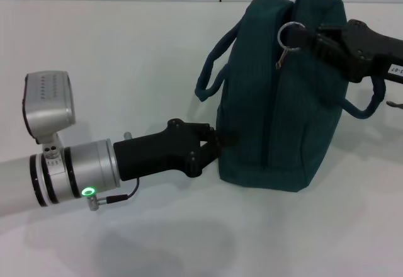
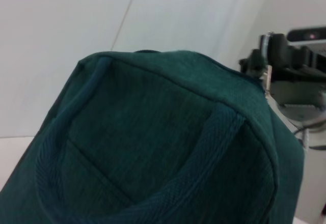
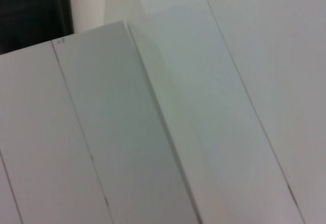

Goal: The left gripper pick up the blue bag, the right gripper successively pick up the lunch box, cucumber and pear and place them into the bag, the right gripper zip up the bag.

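Observation:
Next, I open my left gripper, which holds low on the blue bag's side, far below the zipper pull, and take the bag's side higher [image 1: 232,98], near the loop handle.
The blue bag [image 1: 277,101] stands upright on the white table, its zipper line closed up to the ring zipper pull [image 1: 290,35] at its top. My right gripper [image 1: 313,38] reaches in from the right and is shut on that ring. Low on the bag's left side, my left gripper [image 1: 217,143] is shut on the fabric edge. The left wrist view is filled by the bag [image 2: 153,132], with the right gripper [image 2: 259,65] at its top corner. The lunch box, cucumber and pear are out of view.
One loop handle [image 1: 214,69] hangs off the bag's left side and another [image 1: 365,104] off its right. The white table [image 1: 126,56] spreads around the bag. The right wrist view holds pale panels [image 3: 153,132] and a dark area at its top left.

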You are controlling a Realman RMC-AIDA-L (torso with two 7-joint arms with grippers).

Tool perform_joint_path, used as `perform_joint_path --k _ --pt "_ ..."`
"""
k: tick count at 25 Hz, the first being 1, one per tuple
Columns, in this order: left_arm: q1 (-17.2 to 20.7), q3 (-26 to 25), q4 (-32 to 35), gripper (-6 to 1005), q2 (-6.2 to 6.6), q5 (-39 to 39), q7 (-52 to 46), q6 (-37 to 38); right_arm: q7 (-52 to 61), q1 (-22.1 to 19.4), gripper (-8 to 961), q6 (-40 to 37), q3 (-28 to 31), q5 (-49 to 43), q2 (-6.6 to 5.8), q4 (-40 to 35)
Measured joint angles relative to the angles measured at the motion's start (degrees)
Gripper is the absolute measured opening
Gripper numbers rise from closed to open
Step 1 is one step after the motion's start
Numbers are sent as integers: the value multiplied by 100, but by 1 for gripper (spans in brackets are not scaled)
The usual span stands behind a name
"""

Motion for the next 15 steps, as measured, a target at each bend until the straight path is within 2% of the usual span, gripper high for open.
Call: perform_joint_path --k 6,15 --pt "18 293 49 62 26 13 354 53 3 -72 25 171 58 0 -32 0" --pt "39 431 183 59 60 107 485 66 3 -164 26 188 327 0 -38 -12"
